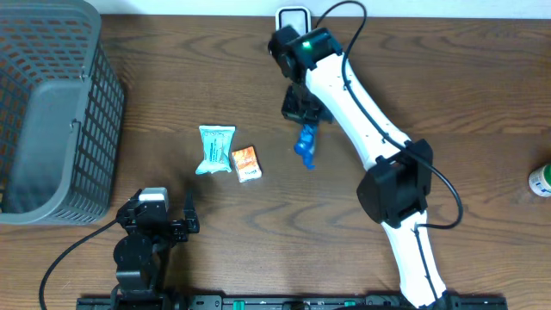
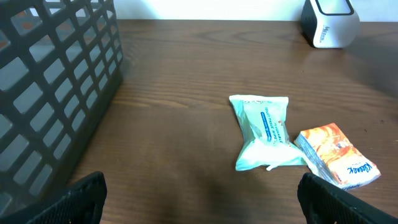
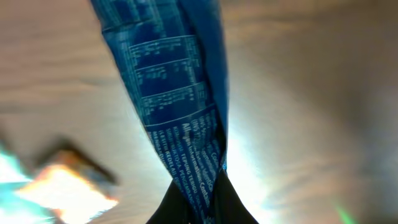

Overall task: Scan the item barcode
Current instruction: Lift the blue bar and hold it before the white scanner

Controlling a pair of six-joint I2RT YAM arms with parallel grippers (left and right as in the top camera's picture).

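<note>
The robot's right gripper should release the blue packet on the bare wood (image 1: pixel 521 152) behind the small green-and-white bottle. The packet now hangs above the table middle.
A blue printed packet (image 1: pixel 306 145) hangs above the table middle, pinched at one end by my right gripper (image 1: pixel 303 110), which is shut on it. In the right wrist view the blue packet (image 3: pixel 174 106) fills the frame, white print facing the camera, clamped between the dark fingertips (image 3: pixel 233 202) of the gripper (image 3: pixel 205 205). The barcode scanner (image 1: pixel 293 17) stands at the far table edge, just behind the right arm; the left wrist view has the scanner (image 2: pixel 329 22) at top right. My left gripper (image 1: pixel 164 226) rests open near the front edge, fingers (image 2: pixel 84 199) wide apart over bare wood.
A pale green wipes packet (image 1: pixel 213 149) and an orange tissue pack (image 1: pixel 245 163) lie side by side left of centre. A grey plastic basket (image 1: pixel 52 112) fills the left side. A small green-and-white bottle (image 1: pixel 541 181) stands at the right edge.
</note>
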